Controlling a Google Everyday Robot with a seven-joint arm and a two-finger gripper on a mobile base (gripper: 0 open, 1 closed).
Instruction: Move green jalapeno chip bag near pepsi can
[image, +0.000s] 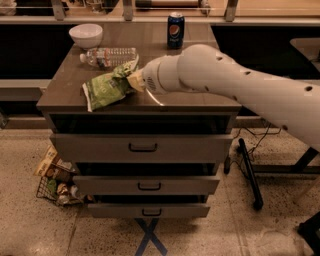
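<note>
The green jalapeno chip bag will go down from my gripper onto the cabinet top just in front of the pepsi can (174, 54).
The green jalapeno chip bag (106, 89) is a crinkled light-green foil bag at the front left of the dark cabinet top (64, 80). My gripper (134, 79) is at the bag's right end and is shut on its upper edge, which is pulled up toward the wrist. My white arm reaches in from the right across the top. The pepsi can (175, 30) stands upright at the back, right of centre, well apart from the bag.
A clear water bottle (109, 56) lies on its side just behind the bag. A white bowl (86, 35) sits at the back left. Below are three drawers (142, 147). A wire basket of snack bags (56, 181) stands on the floor at left.
</note>
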